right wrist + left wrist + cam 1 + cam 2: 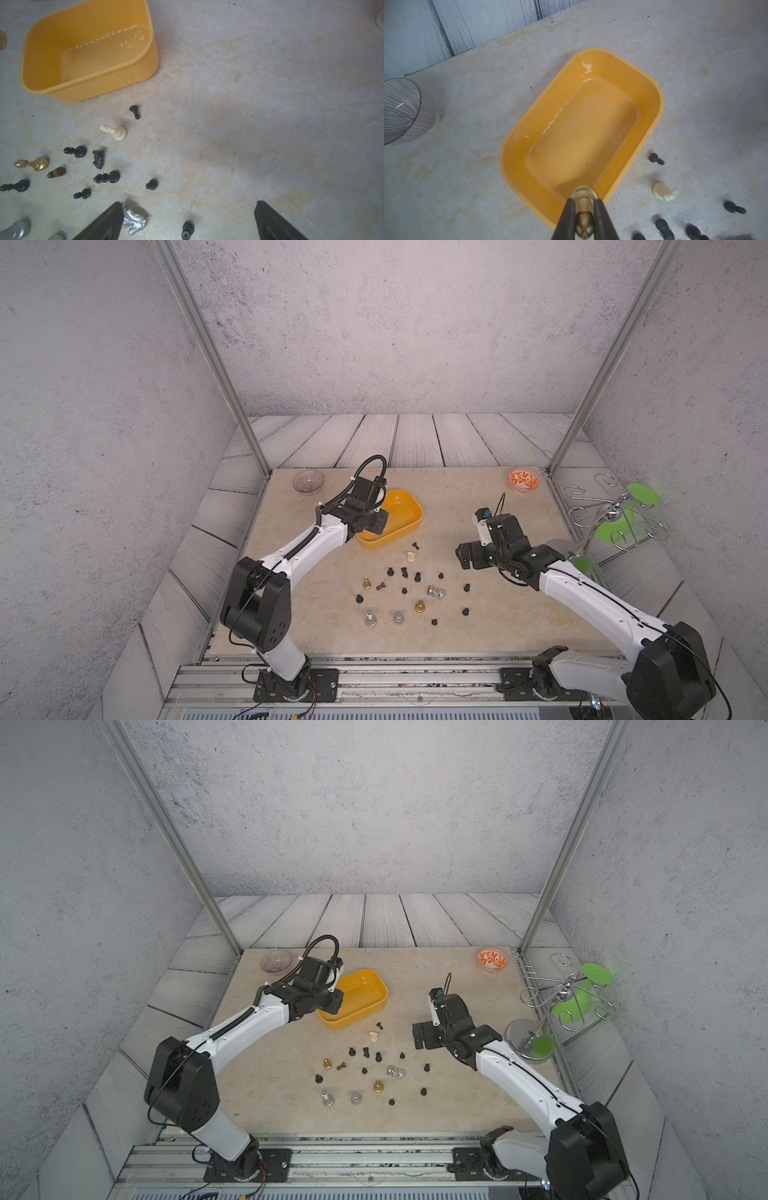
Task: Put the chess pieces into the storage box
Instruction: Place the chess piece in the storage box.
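My right gripper is going to close on the middle of the cream knight [411, 556] [112, 131], the piece that lies next to a small black pawn near the yellow storage box.
The yellow storage box [399, 510] [361, 990] stands empty at the middle left of the table. My left gripper [376, 522] [584, 207] hangs over its near-left end, shut on a gold chess piece [584, 224]. Several chess pieces lie scattered in front of the box: small black ones, a cream knight [411, 558] [114, 131], gold ones [419, 606], silver ones [370, 618] and a fallen silver knight [436, 593] [135, 221]. My right gripper [465, 558] [189, 204] stands open above the table right of them. A black pawn [187, 229] lies on the table below its fingers.
A clear ribbed bowl [308, 482] sits at the back left corner, an orange-patterned bowl [523, 480] at the back right. A wire rack with green glasses [615, 514] stands off the table's right edge, behind my right arm.
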